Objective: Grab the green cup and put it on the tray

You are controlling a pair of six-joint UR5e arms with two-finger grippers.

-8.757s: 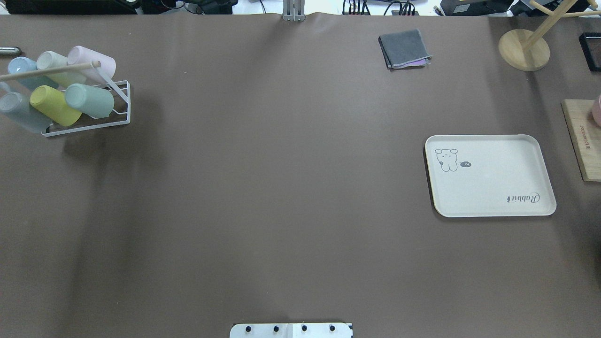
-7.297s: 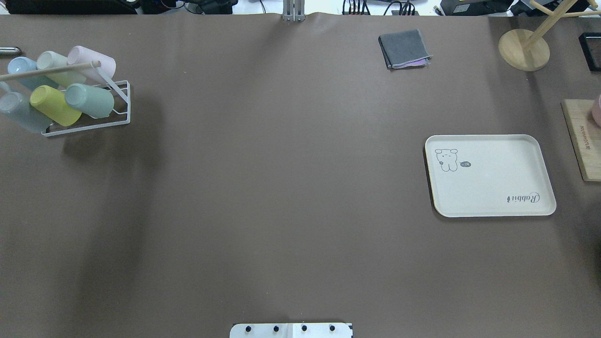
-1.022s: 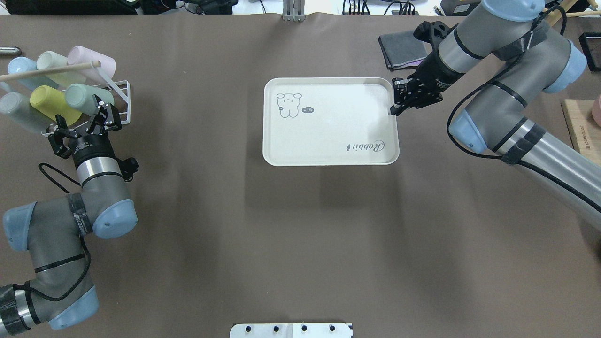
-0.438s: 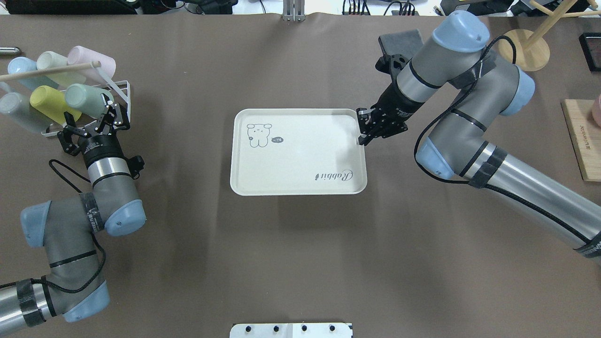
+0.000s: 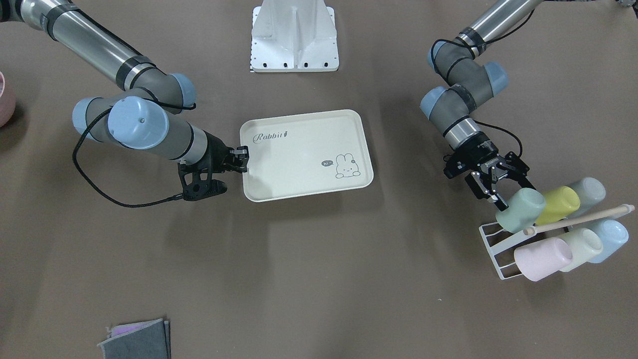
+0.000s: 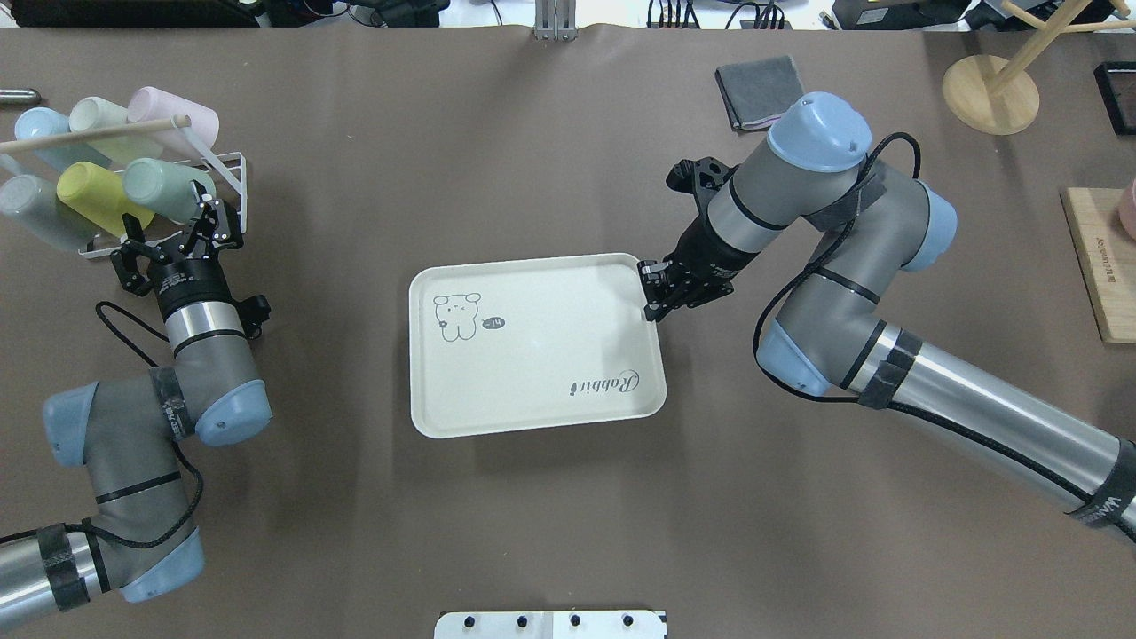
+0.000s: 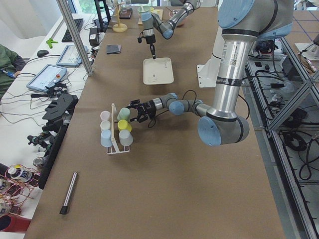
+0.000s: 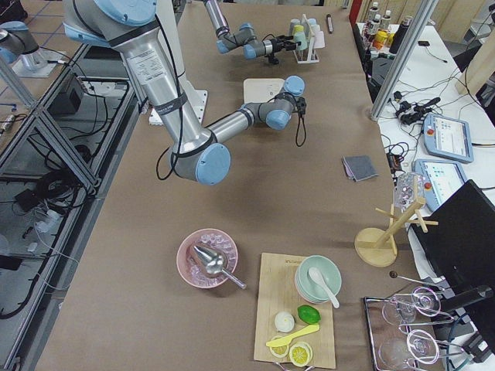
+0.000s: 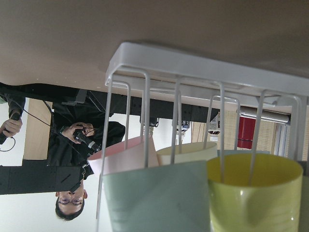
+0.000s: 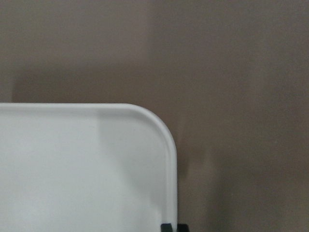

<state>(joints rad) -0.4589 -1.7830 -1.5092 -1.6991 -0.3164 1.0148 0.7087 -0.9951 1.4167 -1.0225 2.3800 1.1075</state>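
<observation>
Next, my right gripper lets go of the cream tray flat on the bare table's middle [image 5: 298,164], straight below where the tray hangs.
The green cup [image 6: 164,189] lies tilted on the white wire rack [image 6: 232,177] at the far left, beside a yellow-green cup [image 6: 93,197]. It also shows in the front view [image 5: 521,209] and the left wrist view [image 9: 154,198]. My left gripper [image 6: 173,235] is open, right at the cup's near end; I cannot tell whether it touches. The cream tray [image 6: 532,346] hangs slightly above the table's middle. My right gripper [image 6: 652,288] is shut on the tray's right rim near a far corner [image 10: 145,116].
The rack also holds pink [image 6: 173,111], whitish-green [image 6: 102,115], blue [image 6: 40,124] and grey [image 6: 35,209] cups under a wooden rod. A grey cloth [image 6: 759,89], a wooden stand [image 6: 990,93] and a wooden board [image 6: 1100,257] lie far right.
The right gripper has carried the tray from the table's right side to the middle, lately nearer and leftward, its shadow closing in. The left gripper has edged up to the green cup.
</observation>
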